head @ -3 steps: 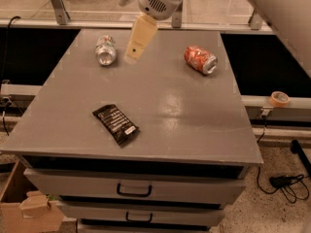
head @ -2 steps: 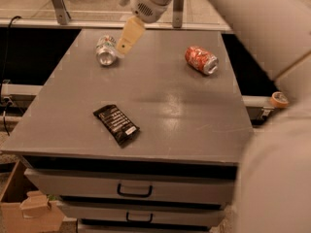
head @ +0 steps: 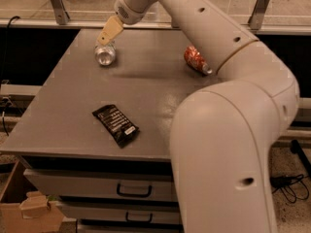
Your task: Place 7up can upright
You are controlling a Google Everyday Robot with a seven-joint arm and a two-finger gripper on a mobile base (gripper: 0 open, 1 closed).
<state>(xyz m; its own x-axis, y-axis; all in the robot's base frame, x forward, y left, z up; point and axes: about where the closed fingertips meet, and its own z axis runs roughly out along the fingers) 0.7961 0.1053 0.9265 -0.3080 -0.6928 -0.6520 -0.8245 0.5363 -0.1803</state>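
Observation:
Next, I close my gripper on the far end of the 7up can (head: pixel 103 44), opposite its shiny metal end, so that the can hangs upright when I lift it.
The 7up can (head: pixel 105 54) lies on its side at the far left of the grey tabletop (head: pixel 146 106), its shiny metal end facing me. My gripper (head: pixel 109 32) hangs right above the can's far end, its tan fingers pointing down toward it, at the end of the long white arm reaching in from the right. No gap shows between can and fingertips.
A dented red-orange can (head: pixel 196 60) lies on its side at the far right of the table. A black snack bar wrapper (head: pixel 115 125) lies near the front left. The white arm (head: pixel 228 130) fills the right foreground. Drawers (head: pixel 131 191) sit below the tabletop; a cardboard box (head: pixel 24 208) is on the floor.
The gripper has moved left and down, from the middle back of the table to right above the 7up can. The arm now fills much more of the view.

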